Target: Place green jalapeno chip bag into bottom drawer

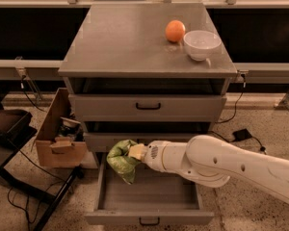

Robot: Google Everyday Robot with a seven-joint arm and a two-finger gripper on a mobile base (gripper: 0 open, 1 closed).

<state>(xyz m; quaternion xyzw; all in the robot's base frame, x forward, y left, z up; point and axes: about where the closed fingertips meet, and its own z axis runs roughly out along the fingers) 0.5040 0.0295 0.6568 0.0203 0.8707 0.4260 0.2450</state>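
Observation:
Next, I release the green jalapeno chip bag on the middle of the bottom drawer's grey bottom [152, 175].
The green jalapeno chip bag [120, 160] is crumpled in my gripper [133, 152], which is shut on it. My white arm [221, 165] reaches in from the right. The bag hangs just above the rear left part of the bottom drawer [149, 215], which is pulled open and shows a bare grey floor. The drawer's small black handle [149, 221] shows at the bottom edge of the camera view.
An orange [175, 31] and a white bowl [201, 44] sit on the cabinet top [120, 42]. The two upper drawers [147, 107] are closed. A cardboard box [61, 134] with clutter stands to the left of the cabinet, with cables and a black stand on the floor.

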